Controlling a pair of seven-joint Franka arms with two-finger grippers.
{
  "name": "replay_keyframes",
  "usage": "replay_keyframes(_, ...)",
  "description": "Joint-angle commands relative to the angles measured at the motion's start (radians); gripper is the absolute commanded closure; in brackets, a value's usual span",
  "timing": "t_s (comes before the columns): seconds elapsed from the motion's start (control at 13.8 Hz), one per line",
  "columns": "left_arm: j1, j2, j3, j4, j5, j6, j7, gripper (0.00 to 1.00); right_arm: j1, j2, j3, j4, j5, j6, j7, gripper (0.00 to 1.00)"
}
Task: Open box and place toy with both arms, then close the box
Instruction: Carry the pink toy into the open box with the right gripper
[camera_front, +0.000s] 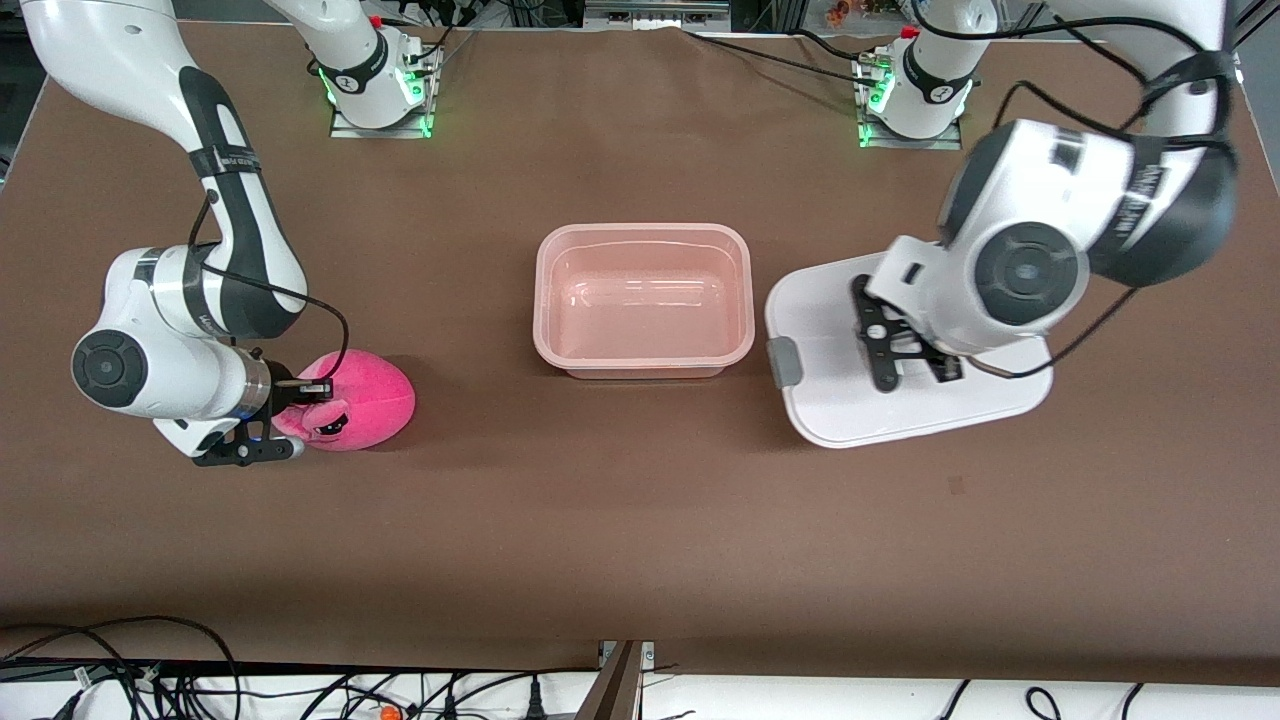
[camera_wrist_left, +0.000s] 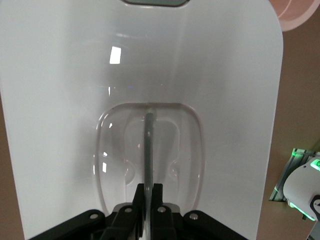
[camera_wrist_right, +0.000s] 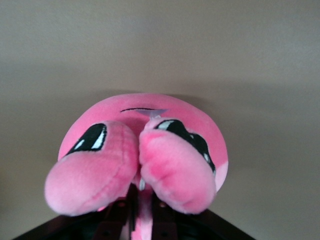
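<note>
My right gripper is to let go of the hot-pink toy inside the pale pink tub (camera_front: 667, 322), toward the white lid.
The box (camera_front: 643, 232), a pale pink tub, stands open and empty at the middle of the table. Its white lid (camera_front: 850, 410) with a grey clip (camera_front: 785, 362) is held up off the table beside it, toward the left arm's end. My left gripper (camera_front: 905, 365) is over the lid; in the left wrist view the gripper (camera_wrist_left: 148, 192) is shut on the lid's clear handle (camera_wrist_left: 148, 150). The hot-pink toy (camera_front: 365, 395) sits on the table toward the right arm's end. My right gripper (camera_front: 300, 415) is shut on it; in the right wrist view the gripper (camera_wrist_right: 145, 210) pinches plush between two light pink limbs of the toy (camera_wrist_right: 150, 115).
The two arm bases (camera_front: 380, 90) (camera_front: 910, 95) with green lights stand at the table's edge farthest from the front camera. Cables (camera_front: 150, 680) hang below the near edge. A corner of the tub (camera_wrist_left: 300, 15) shows past the lid in the left wrist view.
</note>
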Motion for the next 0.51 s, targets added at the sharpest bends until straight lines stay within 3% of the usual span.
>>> replay_keyframes(0.0,0.094,-0.021,-0.012,0.023,0.025,-0.047,0.124,1.00,0.016,-0.011,0.005,0.077,0.001,-0.078,-0.061,1.00)
replay_keyframes(0.22,0.191,-0.019,-0.013,0.023,0.033,-0.044,0.207,1.00,0.066,-0.011,0.005,0.159,0.002,-0.164,-0.141,1.00)
replay_keyframes(0.44,0.215,-0.018,-0.009,0.021,0.041,-0.042,0.247,1.00,0.158,-0.027,0.005,0.258,0.002,-0.288,-0.155,1.00)
